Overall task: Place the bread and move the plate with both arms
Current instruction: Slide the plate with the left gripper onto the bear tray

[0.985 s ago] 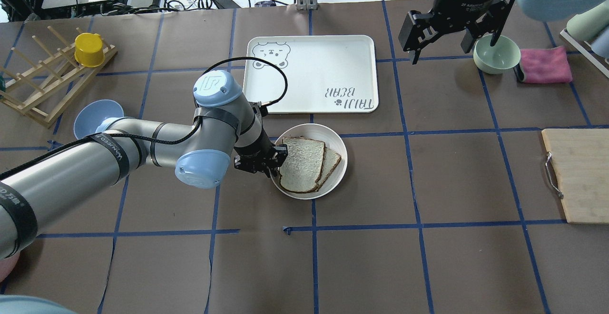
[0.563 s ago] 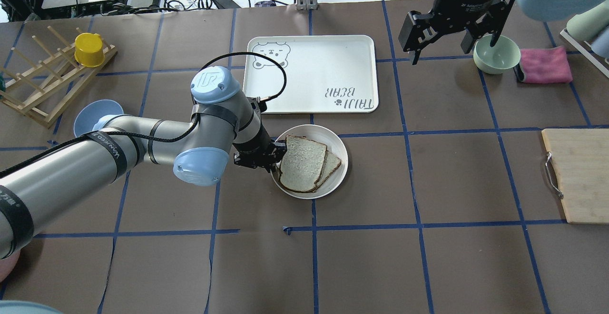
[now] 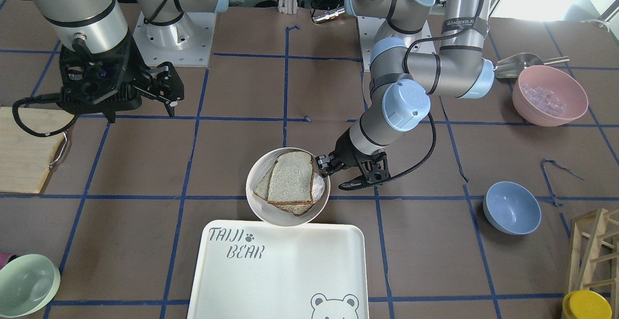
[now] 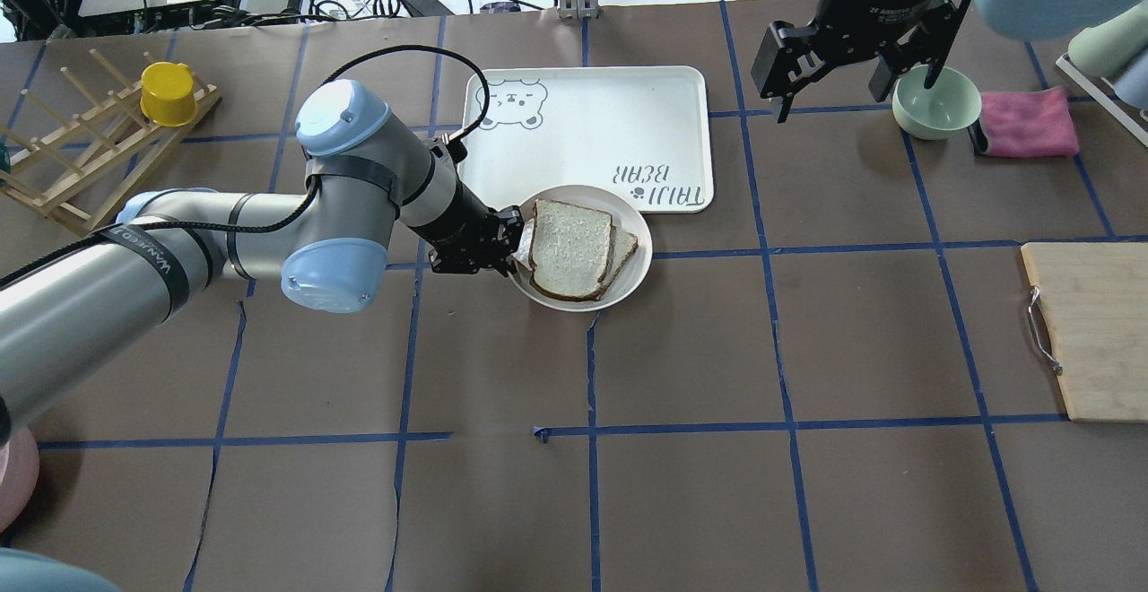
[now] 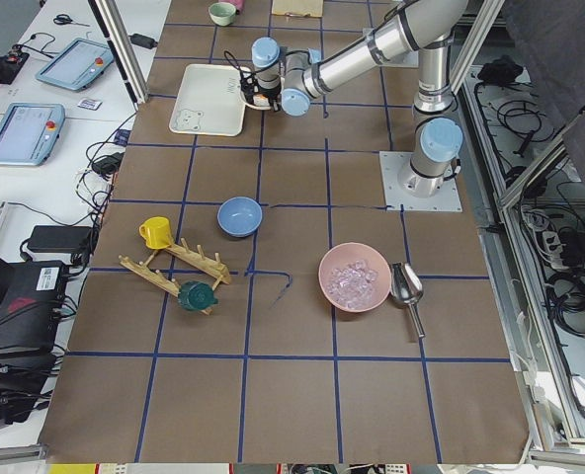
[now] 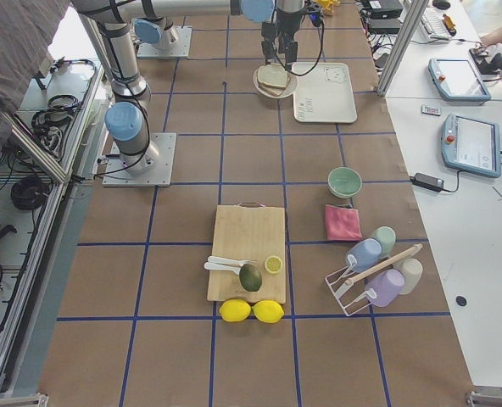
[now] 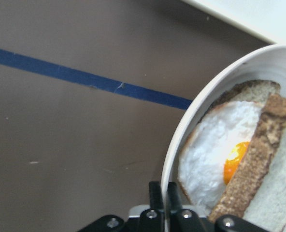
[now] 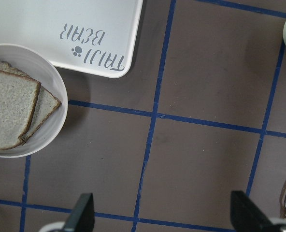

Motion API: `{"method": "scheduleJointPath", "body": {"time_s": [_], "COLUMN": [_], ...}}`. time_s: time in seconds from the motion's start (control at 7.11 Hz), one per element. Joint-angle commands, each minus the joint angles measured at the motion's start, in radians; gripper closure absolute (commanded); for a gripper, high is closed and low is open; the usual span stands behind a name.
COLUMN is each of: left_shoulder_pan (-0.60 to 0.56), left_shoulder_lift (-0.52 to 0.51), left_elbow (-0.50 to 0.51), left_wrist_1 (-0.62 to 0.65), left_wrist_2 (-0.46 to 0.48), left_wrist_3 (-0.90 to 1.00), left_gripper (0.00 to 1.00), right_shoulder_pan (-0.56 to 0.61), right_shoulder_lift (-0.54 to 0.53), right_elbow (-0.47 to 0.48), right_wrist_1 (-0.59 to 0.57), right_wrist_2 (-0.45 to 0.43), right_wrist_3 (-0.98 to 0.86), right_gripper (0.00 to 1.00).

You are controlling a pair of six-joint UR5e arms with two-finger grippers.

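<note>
My left gripper is going to release the cream plate on the white tray [image 3: 284, 287], setting it between the tray's lettering and the bear drawing.
The cream plate [image 4: 630, 280] holds two stacked bread slices; the dark-crusted top slice [image 4: 571, 247] lies over a fried egg [image 7: 215, 164]. My left gripper [image 4: 513, 248] is shut on the plate's left rim [image 7: 181, 145], and it also shows in the front view [image 3: 321, 166]. The plate's far edge overlaps the near edge of the tray in the overhead view. My right gripper [image 4: 856, 90] hangs open and empty high at the far right, beside the green bowl. Its wrist view shows the plate [image 8: 53, 140] and bread [image 8: 10, 113] at the left.
The white "TAIJI BEAR" tray [image 4: 583, 126] lies just beyond the plate. A green bowl [image 4: 935, 103] and pink cloth [image 4: 1027, 121] sit far right, a cutting board [image 4: 1090, 332] at the right edge. A blue bowl [image 3: 511, 208], wooden rack with yellow cup [image 4: 168, 94] and pink bowl [image 3: 550, 95] are on the left side.
My left gripper has carried the plate with the bread away from the robot, up to the tray's near edge. The right arm has not moved.
</note>
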Motion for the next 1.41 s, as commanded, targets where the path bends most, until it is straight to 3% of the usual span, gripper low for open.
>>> {"method": "scheduleJointPath", "body": {"time_s": [0.0,0.42,0.56,0.99,1.13,1.27], "left_shoulder_pan": [0.015,0.016,0.016,0.015,0.015,0.012], "left_shoulder_lift": [-0.056,-0.28,-0.338,-0.391,-0.39,-0.359], "left_elbow": [0.141,0.413,0.461,0.455,0.457,0.458], "left_wrist_1": [-0.002,0.011,0.058,0.12,0.114,0.053], "left_wrist_2": [-0.025,-0.016,-0.013,-0.007,0.022,0.078], "left_wrist_3": [-0.041,-0.038,-0.036,-0.033,-0.026,-0.024], "left_gripper": [1.0,1.0,1.0,1.0,0.06,0.0], "right_shoulder_pan": [0.0,0.0,0.0,-0.002,-0.002,-0.002], "right_shoulder_lift": [0.001,0.0,0.0,0.0,0.0,0.0], "right_elbow": [0.0,0.0,0.0,0.0,0.0,0.0], "right_wrist_1": [0.002,0.008,0.008,0.01,0.01,0.011], "right_wrist_2": [0.0,0.0,0.0,-0.002,-0.002,-0.002], "right_wrist_3": [0.0,-0.002,-0.002,-0.005,-0.003,-0.005], "right_gripper": [0.0,0.0,0.0,0.0,0.0,0.0]}}
